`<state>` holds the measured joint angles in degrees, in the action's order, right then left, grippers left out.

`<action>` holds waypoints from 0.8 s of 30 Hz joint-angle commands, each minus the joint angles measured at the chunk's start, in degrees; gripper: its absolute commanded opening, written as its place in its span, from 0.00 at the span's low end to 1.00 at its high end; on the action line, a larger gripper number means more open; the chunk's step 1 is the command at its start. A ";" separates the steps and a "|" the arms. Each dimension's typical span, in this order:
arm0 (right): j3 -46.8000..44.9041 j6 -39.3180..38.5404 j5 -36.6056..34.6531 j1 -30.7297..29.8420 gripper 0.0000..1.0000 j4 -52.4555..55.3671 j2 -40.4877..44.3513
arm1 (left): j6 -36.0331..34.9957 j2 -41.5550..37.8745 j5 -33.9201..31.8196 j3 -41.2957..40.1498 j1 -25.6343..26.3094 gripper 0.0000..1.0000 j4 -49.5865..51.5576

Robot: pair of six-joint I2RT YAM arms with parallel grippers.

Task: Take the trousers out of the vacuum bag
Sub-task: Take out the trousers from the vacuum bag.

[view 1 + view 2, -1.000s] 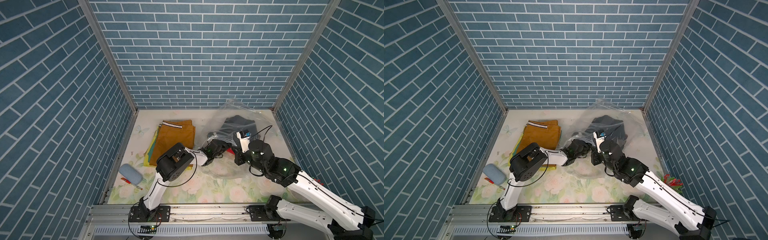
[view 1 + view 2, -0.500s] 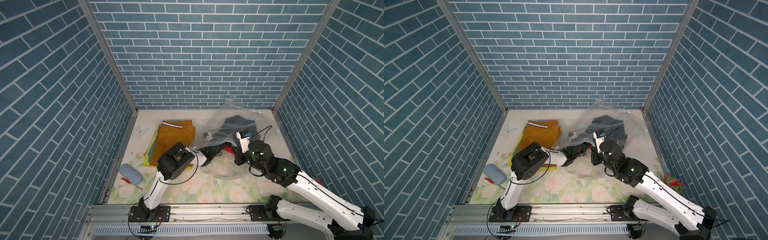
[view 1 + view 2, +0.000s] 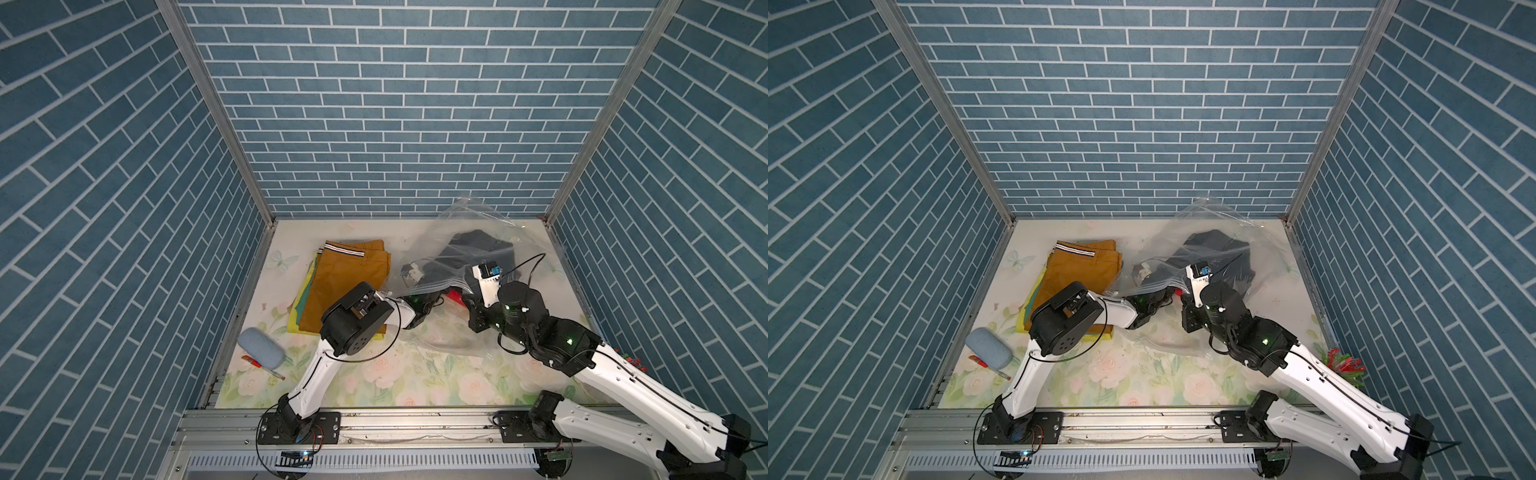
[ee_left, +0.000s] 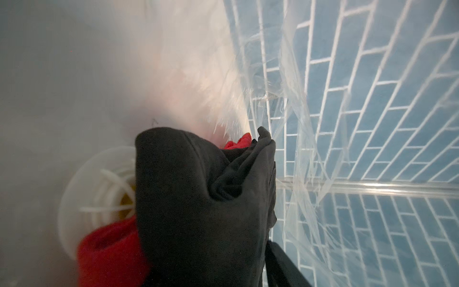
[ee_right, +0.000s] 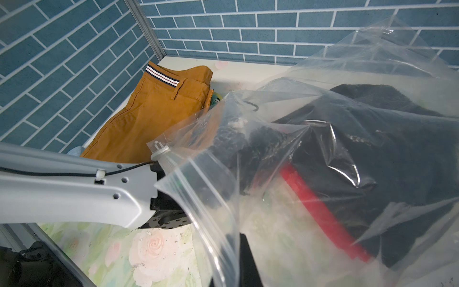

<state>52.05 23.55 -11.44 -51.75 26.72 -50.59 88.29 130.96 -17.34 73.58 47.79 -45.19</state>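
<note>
My left gripper has a bunched fold of the black trousers [image 4: 196, 229] while they still lie deep in the bag, so I should keep it closed and pull them back toward my base next.
The see-through vacuum bag [image 3: 478, 232] [image 3: 1208, 220] lies at the back right with black trousers [image 3: 473, 249] [image 5: 372, 154] and red trousers [image 3: 455, 296] [image 5: 320, 206] inside. My left gripper [image 3: 432, 301] [image 3: 1158, 303] reaches in through the bag's mouth. In the left wrist view a bunched fold of the black trousers [image 4: 206, 198] fills its jaws. One finger [image 4: 280, 263] lies against the cloth and the other is hidden. My right gripper [image 3: 471, 305] [image 3: 1183, 309] is shut on the bag's mouth edge [image 5: 218, 223] and holds it up. Mustard-brown trousers [image 3: 345, 282] top a pile outside the bag.
Yellow and green trousers [image 3: 305, 291] lie under the mustard pair. A grey-blue oval case [image 3: 260, 347] and a red pen [image 3: 262, 365] sit by the left wall. A red and green bundle [image 3: 1343, 365] lies at the right edge. Brick walls close in three sides.
The left gripper's jaws have narrowed round the black cloth inside the bag, and the bag's mouth edge has shifted a little. The right arm has stayed where it was.
</note>
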 commanded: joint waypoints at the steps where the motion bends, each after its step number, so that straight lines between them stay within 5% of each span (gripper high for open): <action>1: -0.67 0.27 0.64 -0.28 0.00 -1.76 1.02 | -0.79 2.43 -1.41 3.23 -1.80 0.53 -1.50; 19: -3.71 0.27 -1.64 -0.24 0.00 -2.30 0.12 | -5.25 0.04 10.30 -0.44 -2.44 0.16 -14.70; 21: -3.70 0.27 -1.83 -0.26 0.00 -2.20 0.24 | -5.35 -0.09 11.19 -0.71 -2.59 0.18 -13.65; 24: -3.54 0.39 -1.85 -0.26 0.00 -2.15 0.30 | -5.11 0.41 11.69 -1.20 -2.90 0.39 -13.54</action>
<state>48.80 23.59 -11.90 -51.77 24.84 -50.78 84.25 132.99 -8.16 73.10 45.39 -56.27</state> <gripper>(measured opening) 0.047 0.349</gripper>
